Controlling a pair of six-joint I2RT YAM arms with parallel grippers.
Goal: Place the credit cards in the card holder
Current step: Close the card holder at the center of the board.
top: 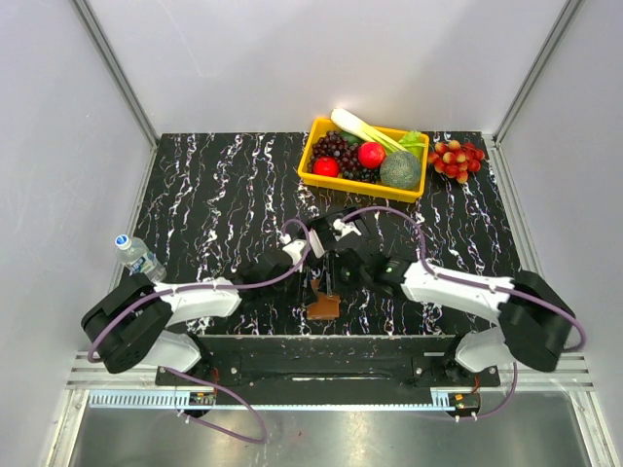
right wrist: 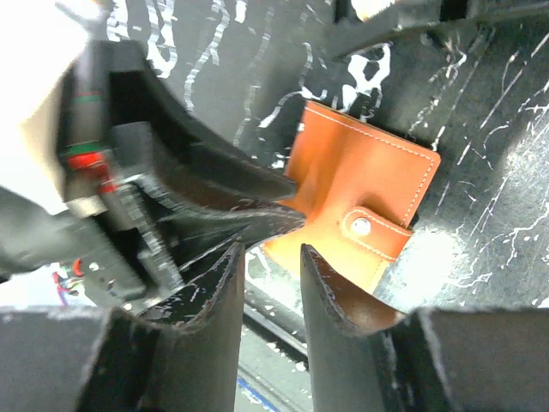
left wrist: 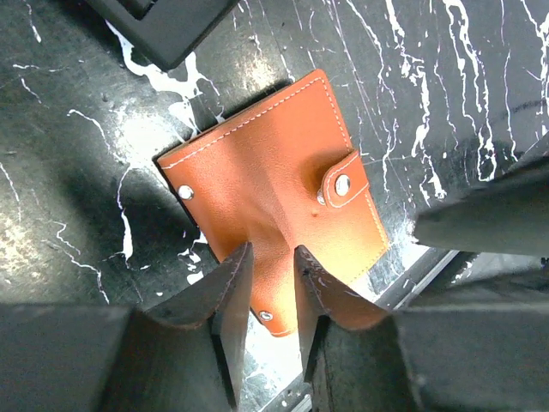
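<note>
I see my left gripper open over the leather short of the unfastened snap tab, so next I should move it to the tab's rounded edge [left wrist: 325, 190] and close its fingers there, with my right gripper alongside.
The card holder [left wrist: 274, 189] is a brown leather wallet with a snap tab, lying outer side up at the table's front edge; it also shows in the top view [top: 322, 307] and the right wrist view [right wrist: 364, 184]. My left gripper [left wrist: 273, 275] is open over its near end, where the leather shows between the fingers. My right gripper [right wrist: 270, 257] is open just short of the wallet's corner, with nothing between its fingers. Both grippers meet over the wallet: left gripper [top: 313, 292], right gripper [top: 336, 284]. No credit cards are in view.
A black box's corner [left wrist: 163, 26] lies just beyond the wallet. At the back stand a yellow bin [top: 313, 173] of fruit and vegetables and a red grape bunch [top: 458, 159]. A water bottle [top: 141, 258] stands at the left. The metal rail [left wrist: 420, 275] borders the table's front.
</note>
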